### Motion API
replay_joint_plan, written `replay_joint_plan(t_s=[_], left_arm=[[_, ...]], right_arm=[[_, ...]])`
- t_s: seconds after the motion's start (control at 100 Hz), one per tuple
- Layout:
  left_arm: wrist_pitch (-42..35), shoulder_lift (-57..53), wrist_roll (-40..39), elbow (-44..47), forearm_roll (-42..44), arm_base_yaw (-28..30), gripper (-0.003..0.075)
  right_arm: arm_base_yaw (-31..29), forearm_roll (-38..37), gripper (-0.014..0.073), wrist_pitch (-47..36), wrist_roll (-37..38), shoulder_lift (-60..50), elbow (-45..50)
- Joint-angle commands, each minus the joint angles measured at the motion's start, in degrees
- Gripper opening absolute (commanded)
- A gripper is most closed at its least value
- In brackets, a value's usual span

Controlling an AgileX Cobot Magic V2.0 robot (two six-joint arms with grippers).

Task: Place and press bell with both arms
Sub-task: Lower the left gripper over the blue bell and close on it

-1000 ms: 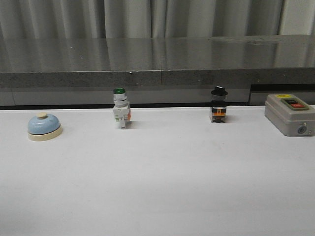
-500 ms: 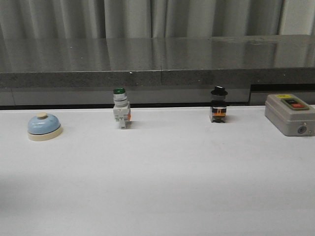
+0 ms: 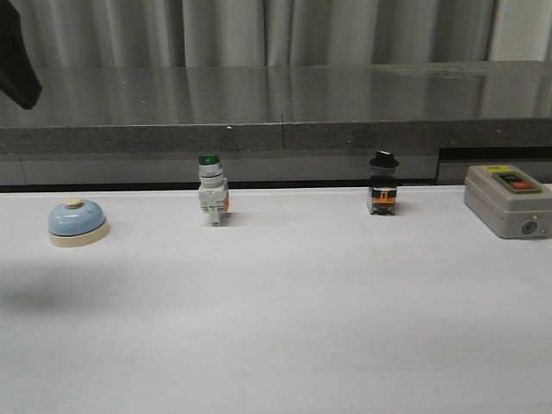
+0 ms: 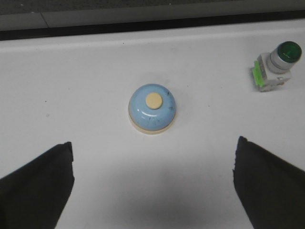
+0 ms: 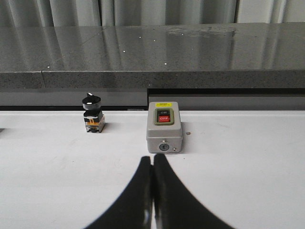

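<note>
My left gripper should close around the light-blue body [image 3: 76,221] [image 4: 152,109] of the bell, above its cream base, so that I have one finger on each side of it.
The light-blue bell [image 3: 78,222] with a cream base and button stands at the far left of the white table. In the left wrist view the bell [image 4: 152,108] lies below and ahead of my left gripper [image 4: 152,151], which is wide open and empty, one finger on each side. A dark part of the left arm [image 3: 15,56] shows at the top left of the front view. My right gripper [image 5: 153,160] is shut and empty, its tips well back from the grey box [image 5: 164,132]. The right arm is out of the front view.
A green-capped white switch [image 3: 211,190] and a black-knob switch [image 3: 383,183] stand along the back of the table. The grey box with red and black buttons [image 3: 509,200] sits at the far right. A dark stone ledge [image 3: 276,112] runs behind the table.
The left arm has come into the front view at the top left, and its shadow now falls on the table near the bell. The objects have not moved.
</note>
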Motion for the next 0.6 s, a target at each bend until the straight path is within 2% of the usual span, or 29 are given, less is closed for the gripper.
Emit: replay_joint_plan(t_s=[0.0,0.31,0.59], left_arm=[[-3.2,3.8,0.1,-5.3,-0.6,-0.5,0.0651],[-1.0,19.0,0.1,-16.0,-1.5,-0.8,0.0651],[-0.8,27.2,0.1,-19.2,-1.4,-1.8,0.0651]], right_arm=[[-0.3,0.2,-0.0060,-4.6,0.0,-0.9,-0.8],[-0.3,0.2,-0.0060,-4.6,0.0,-0.9,-0.8],[-0.3,0.2,-0.0060,-4.6,0.0,-0.9,-0.8]])
